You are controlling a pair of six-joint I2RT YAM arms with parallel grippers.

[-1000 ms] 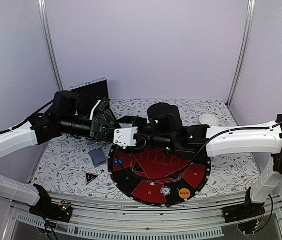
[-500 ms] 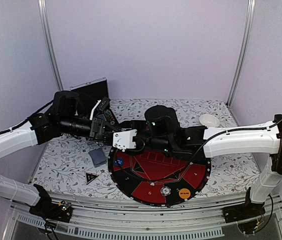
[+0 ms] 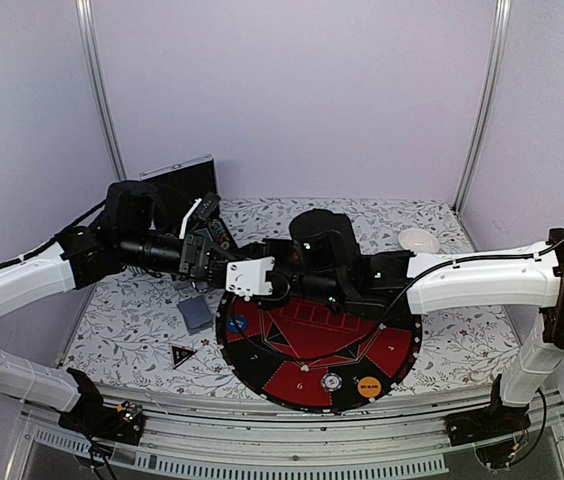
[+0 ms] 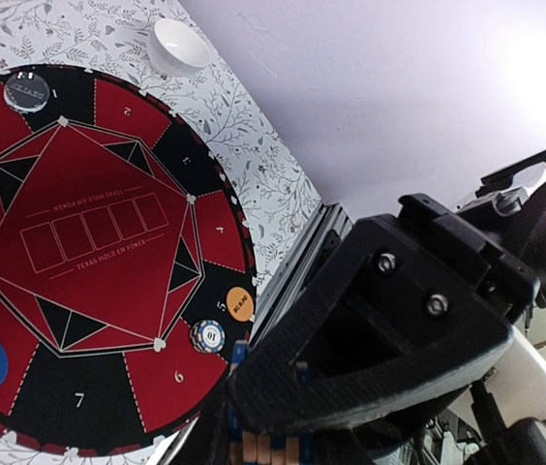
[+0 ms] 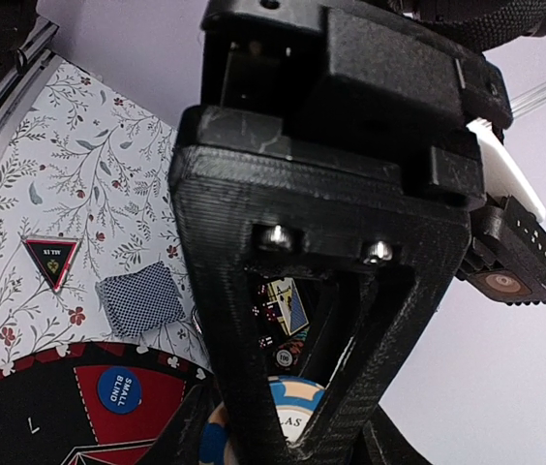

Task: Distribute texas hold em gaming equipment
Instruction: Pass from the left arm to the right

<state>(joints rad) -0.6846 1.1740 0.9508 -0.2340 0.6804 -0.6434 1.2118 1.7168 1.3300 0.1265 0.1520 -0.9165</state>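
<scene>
Next, my right gripper releases the poker chip on the black wedge (image 3: 249, 355) (image 5: 35, 423) next to the blue small blind button.
Above the far left rim of the round red-and-black mat (image 3: 312, 345) my two grippers meet nose to nose. The left gripper (image 4: 263, 441) is shut on a stack of blue-and-orange striped poker chips (image 4: 254, 448). The right gripper (image 5: 288, 426) has a finger on each side of the stack's top chip (image 5: 292, 412); whether they touch it is hidden. On the mat lie a blue small blind button (image 3: 237, 324), an orange big blind button (image 3: 368, 385) and one chip (image 3: 332, 381). A grey-blue card deck (image 3: 196, 314) and a black triangular marker (image 3: 183, 354) lie left of the mat.
A silver-edged black case (image 3: 180, 185) stands open at the back left behind the left arm. A white bowl (image 3: 419, 240) sits at the back right. A silver dealer disc (image 4: 27, 93) lies on the mat's far side. Both arms reach high over the mat's back edge.
The right arm has slid a little to the left, closer to the left gripper, and its jaws have narrowed around the top chip. The left arm has held still.
</scene>
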